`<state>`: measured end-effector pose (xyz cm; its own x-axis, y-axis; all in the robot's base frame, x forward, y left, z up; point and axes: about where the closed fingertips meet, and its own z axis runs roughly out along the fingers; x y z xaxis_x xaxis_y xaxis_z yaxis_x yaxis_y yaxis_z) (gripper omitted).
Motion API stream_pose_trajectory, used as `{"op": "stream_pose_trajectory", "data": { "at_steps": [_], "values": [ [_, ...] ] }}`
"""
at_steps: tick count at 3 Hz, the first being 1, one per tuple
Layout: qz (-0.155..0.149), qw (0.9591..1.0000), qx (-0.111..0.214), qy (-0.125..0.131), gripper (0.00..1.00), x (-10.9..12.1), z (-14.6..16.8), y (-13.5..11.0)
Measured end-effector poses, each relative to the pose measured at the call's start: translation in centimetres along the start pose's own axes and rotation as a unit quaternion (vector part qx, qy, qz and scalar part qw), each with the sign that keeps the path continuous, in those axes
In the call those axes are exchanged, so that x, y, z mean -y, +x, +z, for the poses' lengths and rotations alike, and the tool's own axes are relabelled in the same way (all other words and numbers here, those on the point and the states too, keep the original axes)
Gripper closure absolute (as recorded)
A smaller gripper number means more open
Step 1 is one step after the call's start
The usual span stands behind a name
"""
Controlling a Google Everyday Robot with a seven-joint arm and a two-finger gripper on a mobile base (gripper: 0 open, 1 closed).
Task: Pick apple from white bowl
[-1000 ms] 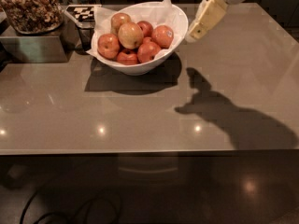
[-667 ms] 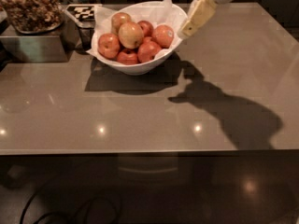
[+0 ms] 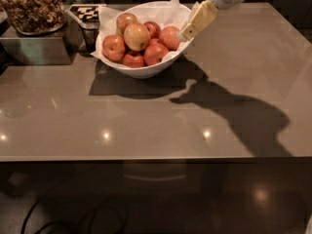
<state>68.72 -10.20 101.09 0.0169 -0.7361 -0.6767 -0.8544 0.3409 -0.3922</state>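
Observation:
I will grip the upper part (image 3: 137, 30) of the pale apple topping the white bowl's pile.
The white bowl (image 3: 146, 69) stands at the back of the table, lined with white paper and piled with several apples. The palest apple (image 3: 136, 36), yellowish-tan with a red blush, sits on top of the pile, with darker red apples around it. My gripper (image 3: 187, 31) comes in from the upper right on a white arm. Its pale yellow fingers (image 3: 197, 21) hang over the bowl's right rim, next to a red apple (image 3: 169, 37) and to the right of the pale apple. It holds nothing that I can see.
A clear container of brown snacks (image 3: 31, 9) stands on a metal box (image 3: 34, 45) at the back left. A black-and-white marker tag (image 3: 84, 12) lies behind the bowl. The grey tabletop (image 3: 156, 116) stretches to its front edge.
The gripper has moved left and down, from beside the bowl's right side to over its right rim. The bowl and apples have not moved.

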Motion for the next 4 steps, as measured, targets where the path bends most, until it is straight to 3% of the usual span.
{"op": "stream_pose_trajectory", "data": {
  "at_steps": [2,4],
  "values": [
    [0.011,0.9985,0.028,-0.046,0.00,0.0,6.9,-1.2],
    [0.005,0.9955,0.022,-0.092,0.00,-1.3,12.7,-2.5]
  ]
}}
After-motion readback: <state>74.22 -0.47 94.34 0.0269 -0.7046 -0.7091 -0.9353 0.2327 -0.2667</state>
